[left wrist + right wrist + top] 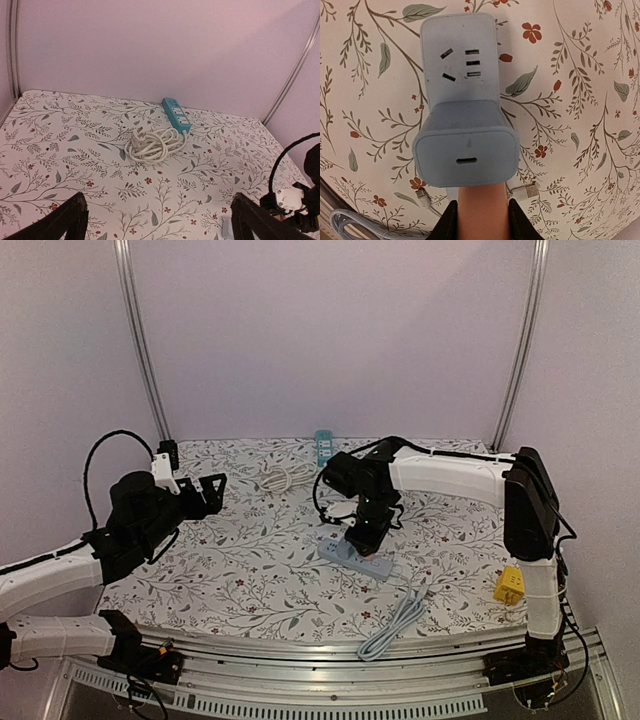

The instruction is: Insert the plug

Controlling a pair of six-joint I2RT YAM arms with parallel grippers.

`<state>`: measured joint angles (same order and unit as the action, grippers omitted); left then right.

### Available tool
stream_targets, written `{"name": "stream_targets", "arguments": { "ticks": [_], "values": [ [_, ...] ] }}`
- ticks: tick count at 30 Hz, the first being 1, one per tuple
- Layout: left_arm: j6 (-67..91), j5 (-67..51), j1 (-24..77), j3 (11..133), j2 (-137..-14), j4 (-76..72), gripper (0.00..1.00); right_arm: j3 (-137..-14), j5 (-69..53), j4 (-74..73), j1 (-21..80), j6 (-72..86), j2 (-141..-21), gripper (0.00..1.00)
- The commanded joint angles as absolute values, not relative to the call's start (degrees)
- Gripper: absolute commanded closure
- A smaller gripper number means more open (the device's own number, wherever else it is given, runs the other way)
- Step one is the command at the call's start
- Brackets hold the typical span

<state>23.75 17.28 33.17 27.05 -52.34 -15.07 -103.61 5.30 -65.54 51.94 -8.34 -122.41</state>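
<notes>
My right gripper will let go of the orange plug in the grey power strip (358, 557) (479, 199), next to the grey charger plug, towards the power strip's cable.
A grey power strip (365, 562) lies on the flowered table, and the right wrist view shows its free sockets (457, 60). A grey charger plug (465, 155) stands on the strip, its USB-C port facing the camera. My right gripper (365, 535) hangs straight over it. Its black fingers are close together with an orange plug held (482, 212) between them, touching the charger's near edge. My left gripper (212, 490) is open and empty over the left of the table, its fingers (72, 217) wide apart.
A teal power strip (322, 447) and a coiled white cable (285, 478) lie at the back; both also show in the left wrist view, strip (176, 114) and cable (152, 142). A grey cable (395, 625) trails to the front edge. A yellow object (510, 585) sits by the right arm's base.
</notes>
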Motion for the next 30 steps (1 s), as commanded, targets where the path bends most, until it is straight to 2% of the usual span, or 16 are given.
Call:
{"name": "stream_targets", "arguments": {
  "ticks": [1, 20, 30],
  "values": [
    [23.18, 17.89, 32.26, 26.1, -51.5, -13.87, 0.0, -103.98, 7.25, -62.86, 51.63, -9.55, -124.8, 1.0],
    [23.04, 18.36, 32.26, 26.04, -51.32, -13.66, 0.01, -103.7, 2.13, -64.32, 51.97, -9.4, -124.87, 1.0],
    [23.03, 18.49, 32.27, 26.01, -51.07, -13.52, 0.0, -104.01, 3.18, -63.37, 51.96, -10.9, -126.25, 1.0]
  ]
}}
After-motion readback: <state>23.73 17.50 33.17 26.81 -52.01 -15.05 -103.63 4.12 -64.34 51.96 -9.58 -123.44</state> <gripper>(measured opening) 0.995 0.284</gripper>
